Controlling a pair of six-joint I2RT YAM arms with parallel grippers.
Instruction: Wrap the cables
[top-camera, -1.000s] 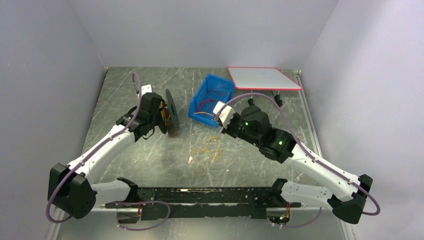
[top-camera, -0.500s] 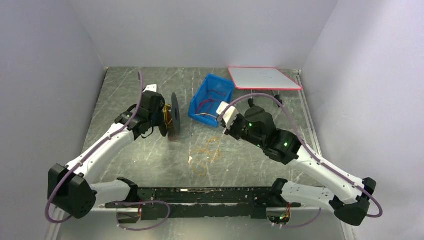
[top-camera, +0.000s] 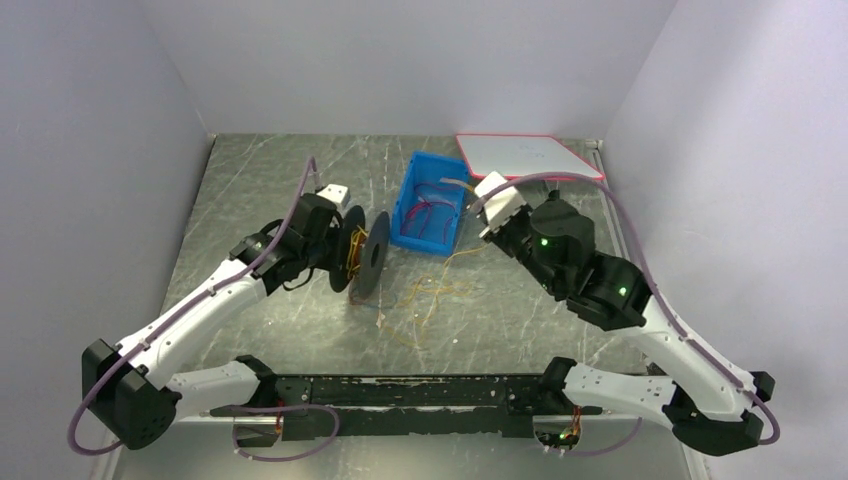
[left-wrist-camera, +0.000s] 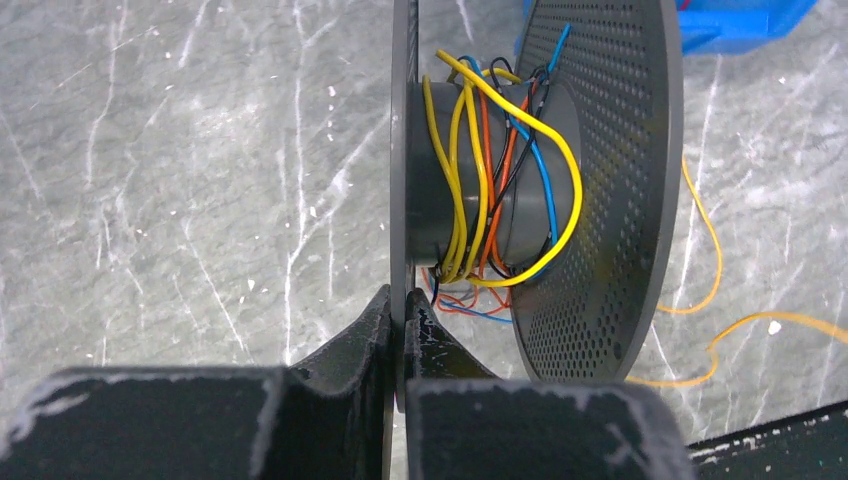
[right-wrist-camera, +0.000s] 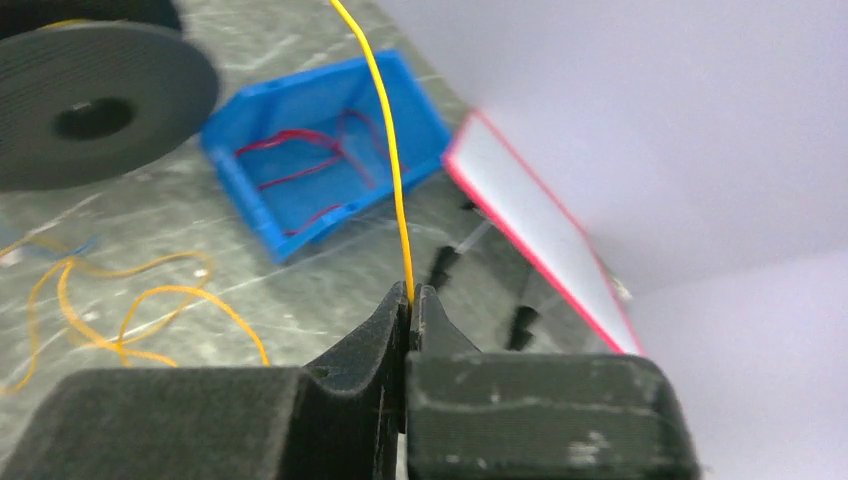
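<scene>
The yellow cable's loose end is away from the spool. Next, my left gripper opens and pinches that end against the spool's perforated side before it winds.
The dark grey spool (top-camera: 368, 256) stands on edge left of centre. My left gripper (top-camera: 343, 252) is shut on its solid left flange (left-wrist-camera: 403, 150). Yellow, orange, blue and black wires are wound loosely on the hub (left-wrist-camera: 480, 190) beside the perforated flange (left-wrist-camera: 610, 180). My right gripper (top-camera: 482, 196) is shut on a thin yellow-orange cable (right-wrist-camera: 385, 130) and holds it raised by the blue bin. The rest of that cable lies in loose loops (top-camera: 425, 300) on the table, also seen in the right wrist view (right-wrist-camera: 130, 300).
A blue bin (top-camera: 420, 243) holding red cables (right-wrist-camera: 300, 170) stands at centre back. A white board with a red edge (top-camera: 525, 155) sits on short legs at the back right. Grey walls close in the table on three sides.
My left arm has carried the spool to the right, toward the centre. My right gripper has moved up and right with the cable, and the loops on the table have stretched out.
</scene>
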